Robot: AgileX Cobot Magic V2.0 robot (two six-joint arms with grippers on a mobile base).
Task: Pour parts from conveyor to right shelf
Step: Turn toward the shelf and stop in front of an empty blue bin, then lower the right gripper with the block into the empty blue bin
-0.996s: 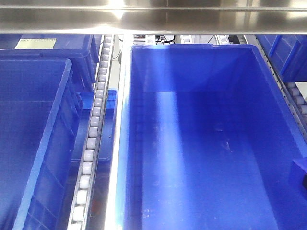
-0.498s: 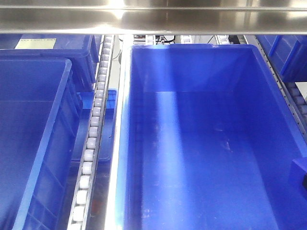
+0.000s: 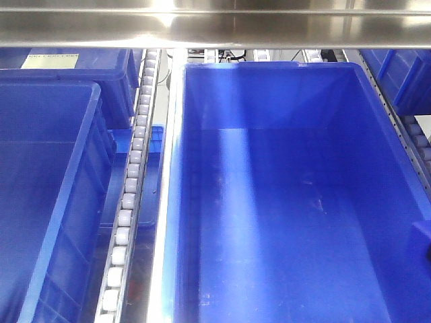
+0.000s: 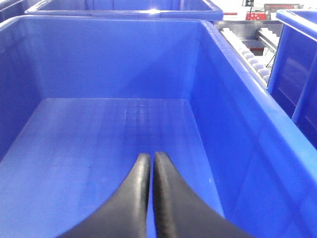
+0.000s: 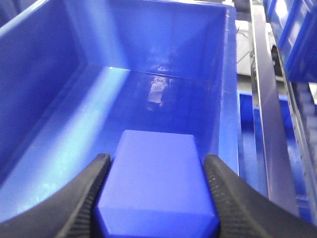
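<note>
I should let go of the bright-blue block with my right gripper around the centre of the middle bin's bottom (image 3: 286,224), next to the shiny streak.
A bright-blue block, one of the parts (image 5: 157,178), sits clamped between the black fingers of my right gripper (image 5: 157,159), which is shut on it. It hangs over the near end of a large deep-blue bin (image 5: 44,74) on the right shelf (image 3: 215,27). In the front view only a blue corner of the block (image 3: 424,242) shows at the right edge, above the middle bin (image 3: 176,202). My left gripper (image 4: 150,157) is shut with nothing in it, above the floor of another blue bin (image 4: 114,59).
A track of small white rollers (image 3: 131,182) runs between the left bin (image 3: 81,168) and the middle bin. More rollers (image 3: 419,138) and another bin (image 3: 404,74) are at the right. A steel rail (image 5: 262,99) runs beside the right gripper's bin.
In the front view the blue corner at the right edge is in nearly the same place, and the dark spot on it still shows. The bins have not moved.
</note>
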